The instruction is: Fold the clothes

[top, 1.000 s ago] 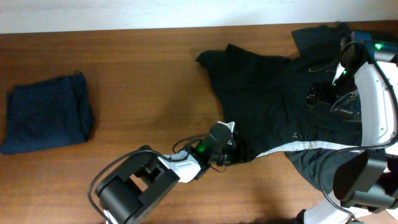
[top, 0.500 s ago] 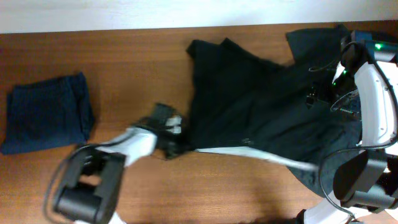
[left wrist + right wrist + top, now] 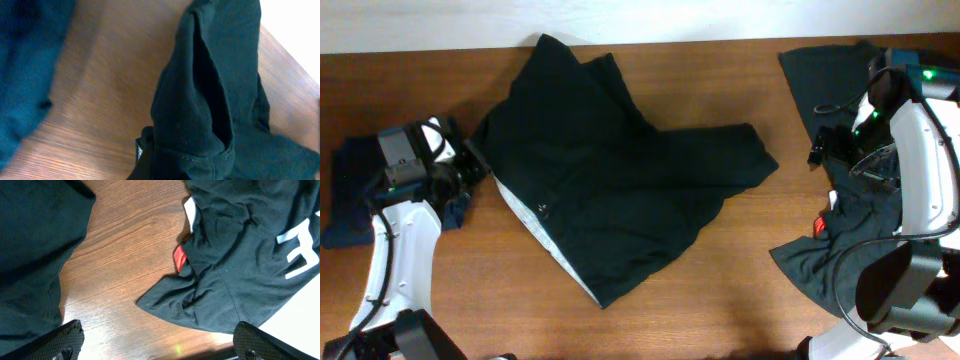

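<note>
The large black garment's corner (image 3: 773,165) (image 3: 91,199) that points toward the heap with the red tag will be gripped by my right gripper.
A large black garment (image 3: 620,170) lies spread over the middle of the table, with a pale lining strip (image 3: 535,228) along its lower left edge. My left gripper (image 3: 470,165) is shut on its left edge. In the left wrist view the bunched black cloth (image 3: 200,100) covers the fingers. A folded navy garment (image 3: 345,205) lies at the far left, partly under my left arm, and it also fills the left side of the wrist view as the navy cloth (image 3: 20,75). My right gripper (image 3: 160,347) hangs open over bare wood beside a black garment with white lettering (image 3: 240,255).
More black clothes lie at the right: one piece at the back right (image 3: 830,70), one heap at the front right (image 3: 820,255) with a red tag (image 3: 181,259). The table's back edge meets a white wall. My right arm (image 3: 920,150) stands over the right-hand clothes.
My left gripper has closed and pulled the large black garment leftward from the right-hand heap to the table's middle. The right arm has not moved.
</note>
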You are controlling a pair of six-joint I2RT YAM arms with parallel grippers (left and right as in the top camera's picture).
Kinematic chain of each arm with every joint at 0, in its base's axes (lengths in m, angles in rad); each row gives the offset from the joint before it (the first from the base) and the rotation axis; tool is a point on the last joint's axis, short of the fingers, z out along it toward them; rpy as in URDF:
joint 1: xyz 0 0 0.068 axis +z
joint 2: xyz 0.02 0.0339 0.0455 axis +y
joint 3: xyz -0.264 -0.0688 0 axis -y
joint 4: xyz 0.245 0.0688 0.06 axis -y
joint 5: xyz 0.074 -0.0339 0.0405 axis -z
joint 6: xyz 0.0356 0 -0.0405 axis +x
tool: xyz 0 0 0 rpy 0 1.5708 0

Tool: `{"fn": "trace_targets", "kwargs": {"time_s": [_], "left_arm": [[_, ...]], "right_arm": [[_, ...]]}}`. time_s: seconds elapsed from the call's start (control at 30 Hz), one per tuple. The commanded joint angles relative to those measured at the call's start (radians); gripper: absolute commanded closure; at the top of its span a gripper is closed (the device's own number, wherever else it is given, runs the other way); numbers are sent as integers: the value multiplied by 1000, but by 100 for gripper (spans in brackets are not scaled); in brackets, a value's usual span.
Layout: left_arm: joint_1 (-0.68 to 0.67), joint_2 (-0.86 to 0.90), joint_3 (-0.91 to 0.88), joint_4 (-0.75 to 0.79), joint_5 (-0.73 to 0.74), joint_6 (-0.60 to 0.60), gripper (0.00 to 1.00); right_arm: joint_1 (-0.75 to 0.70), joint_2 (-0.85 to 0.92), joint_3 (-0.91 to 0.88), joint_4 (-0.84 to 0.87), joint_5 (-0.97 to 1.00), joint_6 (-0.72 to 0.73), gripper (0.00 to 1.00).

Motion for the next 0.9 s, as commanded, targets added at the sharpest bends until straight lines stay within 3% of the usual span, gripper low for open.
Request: {"fn": "trace_targets", "kwargs": {"time_s": [0.0,0.03,0.1,0.13,0.2,0.23,0.33,0.4,0.6,0.77,0.87], "left_arm": [[21,-19,108,5,-114,16,94],[22,-19,117,3,-115,16,89],[22,-18,121,-39,-115,16,63],[22,-17,121,-74,-115,17,61],[17,-15,120,-245,-114,16,30],[10,-15,118,-341,-111,16,25],[-33,-13,87,-541,-67,16,24],[-99,-13,26,-591,-23,17,26],[-307,-13,-227,-525,18,-54,29],[-407,-13,-367,-407,47,-75,30],[-428,-13,-382,-401,46,-75,30]], "right_arm": [[-2,13,8,6,-76,-20,1],[-2,20,8,9,-110,-50,1],[4,38,7,23,-163,-75,1],[8,45,6,32,-168,-74,1],[29,63,-1,63,-205,-75,2],[41,72,-3,72,-215,-75,4],[81,111,-5,106,-215,-74,9],[103,157,-6,142,-219,-61,16],[109,294,-11,169,-288,-56,23],[132,365,-12,229,-364,-74,35],[152,391,-14,261,-359,-74,36]]}}
